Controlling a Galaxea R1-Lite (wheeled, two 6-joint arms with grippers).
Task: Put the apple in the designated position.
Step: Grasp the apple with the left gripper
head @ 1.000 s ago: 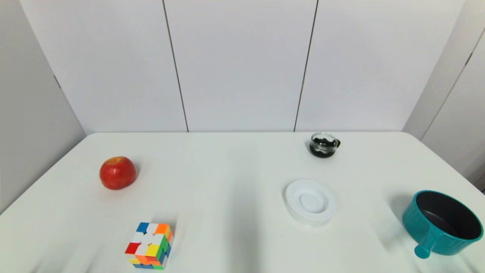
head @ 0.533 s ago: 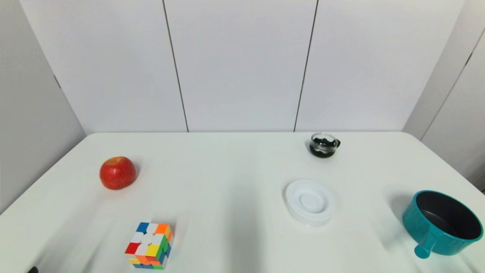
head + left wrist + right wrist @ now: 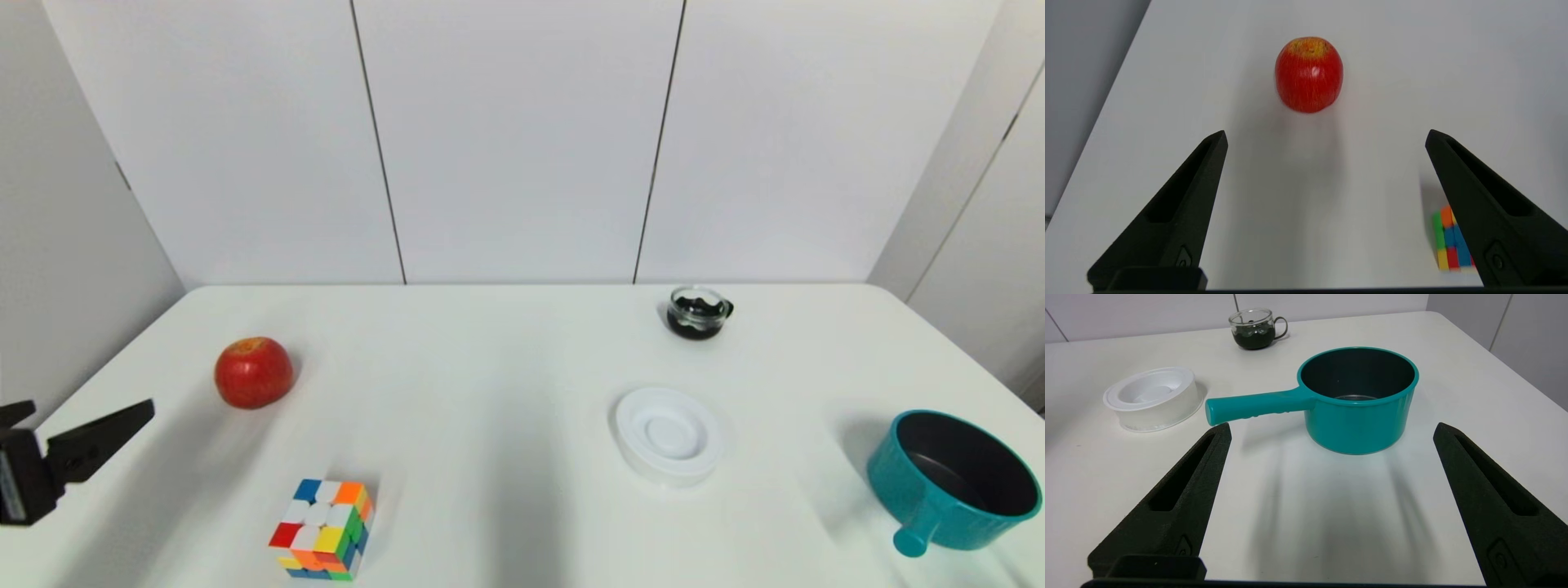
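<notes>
My left gripper is to close on the red sides of the apple (image 3: 258, 377) (image 3: 1308, 81), around the apple's widest part under its yellow-orange top.
The red apple (image 3: 254, 372) with a yellow-orange top sits alone on the white table (image 3: 490, 367) at the left; it also shows in the left wrist view as the apple (image 3: 1309, 74). My left gripper (image 3: 91, 405) hovers open at the table's left edge, short of the apple, which lies ahead of the gap between the left gripper (image 3: 1327, 132) fingers and touches neither. My right gripper (image 3: 1332, 424) is open and empty at the front right, facing the teal pot. No mark shows the designated position on the tabletop.
A multicoloured puzzle cube (image 3: 323, 528) stands near the front, to the right of the left gripper. A round white ridged dish (image 3: 669, 435) is right of centre, a glass cup (image 3: 696, 311) with dark contents at the back, and a teal pot (image 3: 951, 482) at the front right.
My left gripper has come into the head view from the lower left edge and risen toward the apple. Nothing on the table has moved.
</notes>
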